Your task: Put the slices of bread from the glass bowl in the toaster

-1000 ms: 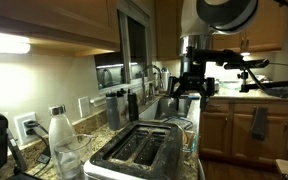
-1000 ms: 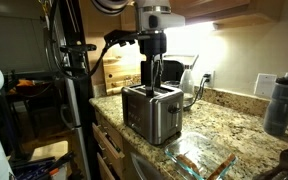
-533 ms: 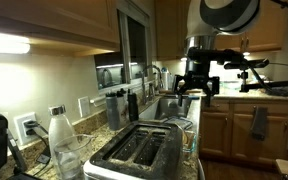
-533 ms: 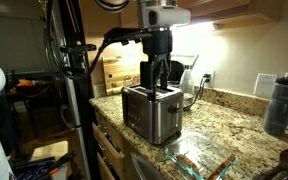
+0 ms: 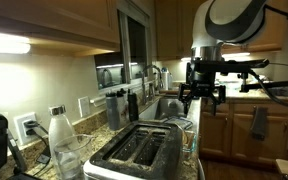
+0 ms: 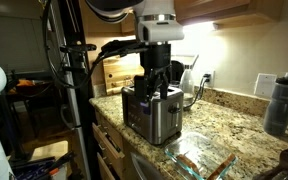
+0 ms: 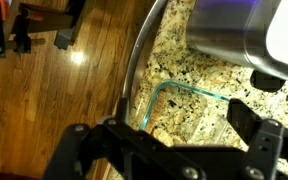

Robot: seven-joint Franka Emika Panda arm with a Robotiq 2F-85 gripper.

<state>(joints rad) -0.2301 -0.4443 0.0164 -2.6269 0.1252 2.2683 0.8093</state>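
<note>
My gripper will next close on the middle of the bread slice point(image 5: 189, 140) point(image 7: 167, 130) that lies near the side of the glass bowl toward the counter edge.
The silver toaster point(image 5: 136, 150) point(image 6: 152, 112) stands on the granite counter, and its shiny side also fills the wrist view's top right point(image 7: 239, 35). The glass bowl point(image 6: 202, 160) lies on the counter beside it; in the wrist view its greenish rim point(image 7: 176, 86) shows below the camera. Brown slices of bread point(image 6: 187, 155) point(image 7: 156, 108) lean inside. My gripper point(image 5: 202, 93) point(image 6: 156, 78) point(image 7: 169, 135) hangs open and empty above the bowl, near the counter edge.
A bottle with a white top point(image 5: 59, 133) and a clear drinking glass point(image 5: 70, 157) stand near the toaster. A dark bottle point(image 6: 277, 105) is at the wall. The counter edge point(image 7: 134, 70) drops to a wood floor. A camera stand point(image 6: 69, 90) rises beside the counter.
The gripper has shifted sideways from over the toaster toward the bowl's side and dropped slightly, staying open. Nothing on the counter has moved.
</note>
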